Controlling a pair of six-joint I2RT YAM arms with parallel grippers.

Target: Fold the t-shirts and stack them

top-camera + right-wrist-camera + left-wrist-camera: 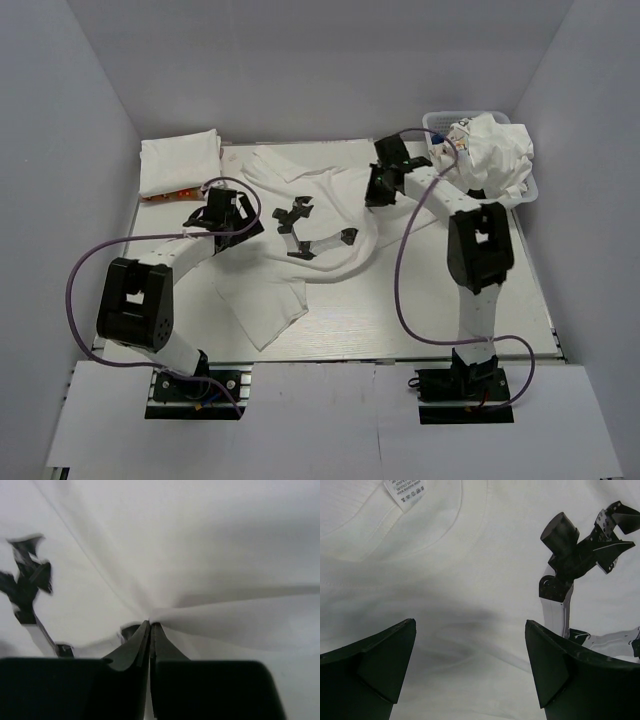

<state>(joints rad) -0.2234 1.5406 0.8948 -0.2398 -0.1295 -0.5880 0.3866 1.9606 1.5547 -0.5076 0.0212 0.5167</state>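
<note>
I will move my left gripper to the white t-shirt's near sleeve next and close it on the sleeve's corner (261,347) closest to the table's front edge.
A white t-shirt (268,300) with a black chest print (300,228) lies spread and rumpled across the middle of the table. My left gripper (222,212) hovers open over its left part. In the left wrist view the fingers (385,655) stand wide apart above the cloth (445,580), just below the collar label (405,491), with nothing between them. My right gripper (378,190) is at the shirt's right edge. In the right wrist view it (150,624) is shut on a pinch of the white cloth (210,555), and folds fan out from the tips.
A folded white shirt (178,162) lies at the back left with something orange (165,196) at its near edge. A white lattice basket (440,118) at the back right holds crumpled white shirts (497,150). Grey walls close in three sides.
</note>
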